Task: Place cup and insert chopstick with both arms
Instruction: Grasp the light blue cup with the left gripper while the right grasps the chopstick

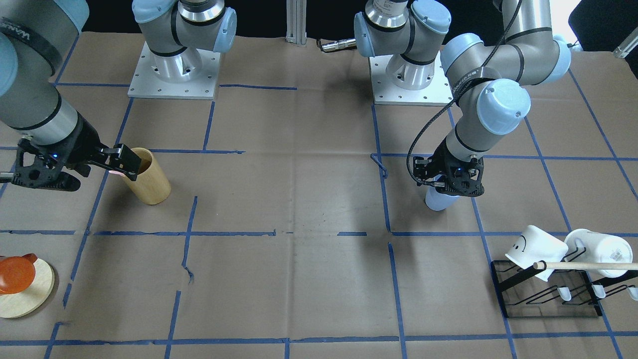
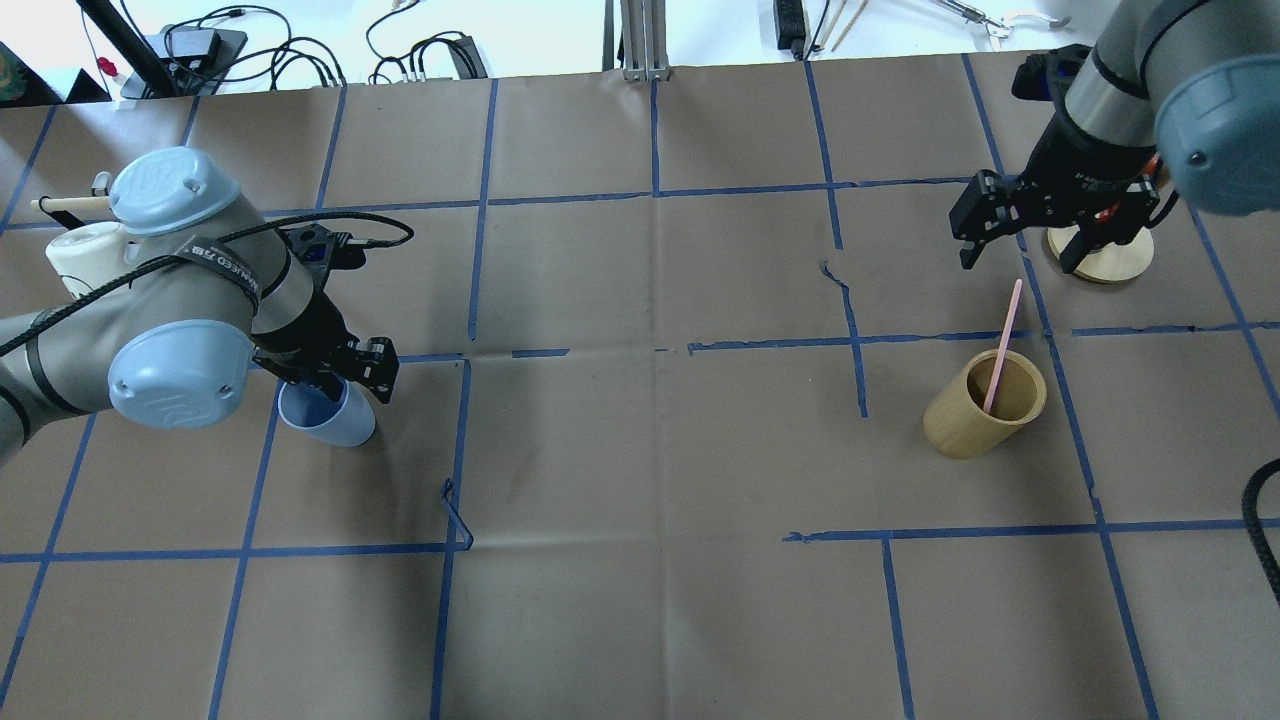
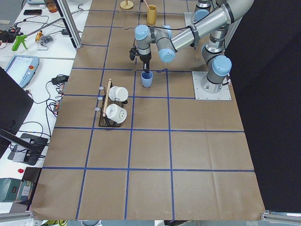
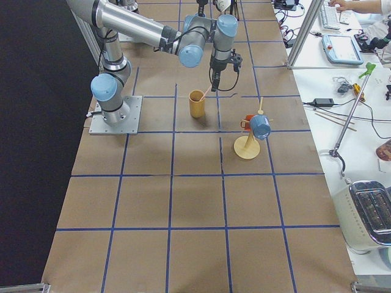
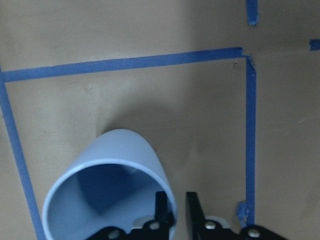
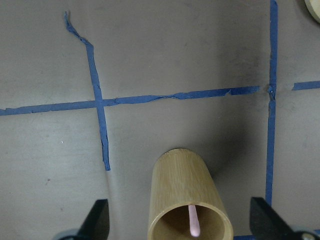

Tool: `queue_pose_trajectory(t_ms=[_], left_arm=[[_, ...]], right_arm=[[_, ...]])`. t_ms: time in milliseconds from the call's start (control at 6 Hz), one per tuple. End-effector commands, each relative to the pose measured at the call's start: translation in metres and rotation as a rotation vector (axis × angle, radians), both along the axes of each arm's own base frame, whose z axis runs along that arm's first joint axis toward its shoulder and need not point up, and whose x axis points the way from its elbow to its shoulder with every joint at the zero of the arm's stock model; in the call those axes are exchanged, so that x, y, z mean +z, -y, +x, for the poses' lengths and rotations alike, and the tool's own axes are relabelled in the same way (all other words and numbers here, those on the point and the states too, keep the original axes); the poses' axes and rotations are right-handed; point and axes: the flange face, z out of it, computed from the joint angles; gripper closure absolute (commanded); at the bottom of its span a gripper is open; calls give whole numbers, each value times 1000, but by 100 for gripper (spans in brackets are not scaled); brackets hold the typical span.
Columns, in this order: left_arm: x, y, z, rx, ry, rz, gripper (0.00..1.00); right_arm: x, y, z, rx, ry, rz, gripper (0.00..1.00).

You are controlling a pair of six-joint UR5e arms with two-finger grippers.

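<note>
My left gripper needs to put down and let go of the light-blue cup in the bare gap [image 1: 295,236] between the long and short strips of blue tape.
The light-blue cup [image 2: 325,415] stands on the brown table on my left side; it also shows in the front view [image 1: 441,199]. My left gripper [image 2: 340,378] is closing on the cup's rim, one finger inside and one outside, as the left wrist view [image 5: 176,212] shows. One pale-pink chopstick [image 2: 1003,340] leans in the tan bamboo holder [image 2: 985,405], not in the cup. My right gripper [image 2: 1020,258] hangs open above that holder, fingers wide apart either side of the chopstick's top [image 6: 194,222] and apart from it.
A black rack [image 1: 548,294] with two white mugs [image 1: 536,247] and a wooden dowel [image 1: 583,266] stands beside the left arm. A round wooden stand [image 2: 1105,262] with an orange mug [image 1: 15,273] sits beyond the right gripper. Both arm bases [image 1: 174,75] are at the robot's edge.
</note>
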Motion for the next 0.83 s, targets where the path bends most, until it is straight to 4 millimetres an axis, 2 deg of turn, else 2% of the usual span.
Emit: queue_pose_trajectory(t_ms=[0,167,333,500,667], left_arm=[[14,-1,-6,9,9,-23,100],[28,3,-18,56,14,-56,99],[46,5,-71,67,8,-107,99],[62,12,-140,134,9,-155,99],[69,38,-194,159,11,-185,99]], right_arm=[[-3,-6,-2,-4,-26,20,31],[-4,-7,-3,0,-34,26,46],[-4,-9,-3,1,-28,50,68],[-5,-10,-2,1,-26,59,82],[-2,-11,-2,1,-27,53,90]])
